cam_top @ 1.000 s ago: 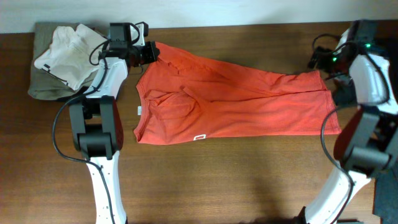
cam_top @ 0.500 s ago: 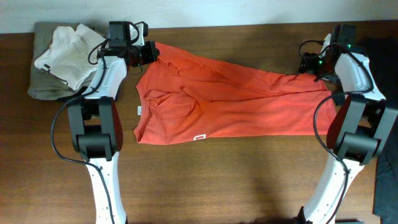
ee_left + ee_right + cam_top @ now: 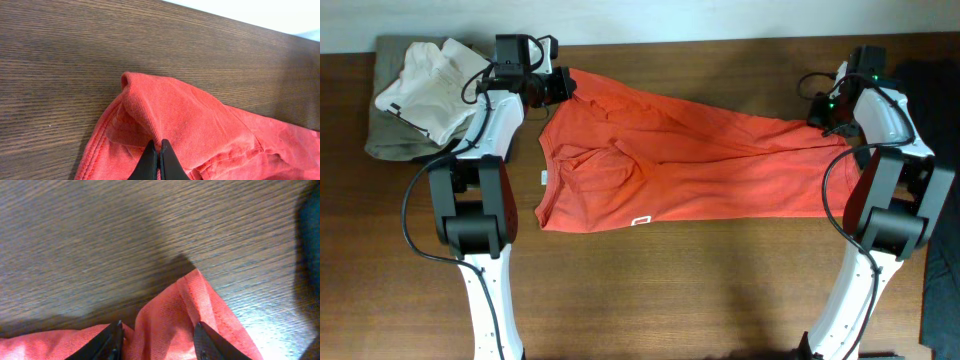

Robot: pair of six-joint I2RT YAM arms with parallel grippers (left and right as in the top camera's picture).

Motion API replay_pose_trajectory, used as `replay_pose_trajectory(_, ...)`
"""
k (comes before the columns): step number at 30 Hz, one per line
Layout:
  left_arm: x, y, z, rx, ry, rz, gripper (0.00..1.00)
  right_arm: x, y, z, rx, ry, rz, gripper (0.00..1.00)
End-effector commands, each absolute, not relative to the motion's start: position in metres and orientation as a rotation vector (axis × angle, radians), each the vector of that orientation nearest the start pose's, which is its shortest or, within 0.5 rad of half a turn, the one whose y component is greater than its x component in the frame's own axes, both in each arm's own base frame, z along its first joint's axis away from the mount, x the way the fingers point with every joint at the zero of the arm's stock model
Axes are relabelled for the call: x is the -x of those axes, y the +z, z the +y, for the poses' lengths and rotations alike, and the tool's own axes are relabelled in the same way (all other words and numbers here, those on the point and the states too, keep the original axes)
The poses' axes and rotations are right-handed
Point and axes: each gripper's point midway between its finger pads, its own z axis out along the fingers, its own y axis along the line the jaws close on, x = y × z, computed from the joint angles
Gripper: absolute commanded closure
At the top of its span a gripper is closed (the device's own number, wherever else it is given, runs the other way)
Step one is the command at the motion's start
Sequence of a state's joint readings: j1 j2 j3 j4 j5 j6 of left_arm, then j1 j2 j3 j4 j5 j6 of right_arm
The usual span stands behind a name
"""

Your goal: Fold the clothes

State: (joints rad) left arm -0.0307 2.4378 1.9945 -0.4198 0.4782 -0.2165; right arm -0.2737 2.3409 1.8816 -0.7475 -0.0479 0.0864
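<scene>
The fold on the T-shirt's short side edge (image 3: 551, 190), just behind its front corner, will be released by my left gripper.
The clothes here are chiefly a red-orange T-shirt (image 3: 690, 160) lying stretched across the wooden table, with a bit of white printed lettering (image 3: 641, 221) near its front edge. My left gripper (image 3: 563, 85) is at the shirt's back left corner. In the left wrist view this gripper (image 3: 159, 147) is shut, pinching a raised fold of the red fabric (image 3: 200, 120). My right gripper (image 3: 817, 115) is at the shirt's back right corner. In the right wrist view its jaws (image 3: 157, 330) stand apart on either side of a ridge of the shirt (image 3: 200, 295). Its fingers (image 3: 112, 340) rest down on the cloth.
A white garment (image 3: 430, 80) lies on an olive one (image 3: 385, 140) at the back left corner. A dark cloth (image 3: 932, 95) sits at the right edge, also seen in the right wrist view (image 3: 311, 230). The table's back edge (image 3: 720, 42) runs close behind both grippers.
The right arm has come in to the shirt's back right corner, and its jaws have narrowed around the fabric. The left gripper and the shirt's left side have not moved.
</scene>
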Motion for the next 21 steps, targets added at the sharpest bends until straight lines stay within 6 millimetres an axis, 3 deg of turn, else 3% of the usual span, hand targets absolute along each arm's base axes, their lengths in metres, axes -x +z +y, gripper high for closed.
replay_pose_trajectory(1, -0.619, 0.094, -0.097, -0.019, -0.672, 2.361, 0.99, -0.523, 0.016, -0.142, -0.486, -0.039, 2.734, 0.55)
replay_pose_trajectory(5, -0.619, 0.094, -0.097, -0.019, -0.672, 2.361, 0.99, -0.523, 0.016, -0.142, -0.509, -0.034, 2.729, 0.54)
replay_pose_trajectory(16, -0.619, 0.091, -0.091, 0.001, -0.633, 2.375, 0.99, -0.525, 0.023, -0.142, -0.556, -0.024, 2.709, 0.85)
replay_pose_trajectory(18, -0.619, 0.091, -0.091, 0.001, -0.633, 2.375, 0.99, -0.527, 0.028, -0.143, -0.571, -0.022, 2.702, 0.94)
replay_pose_trajectory(21, -0.619, 0.091, -0.091, 0.000, -0.632, 2.375, 0.99, -0.530, 0.039, -0.144, -0.598, -0.017, 2.688, 0.96)
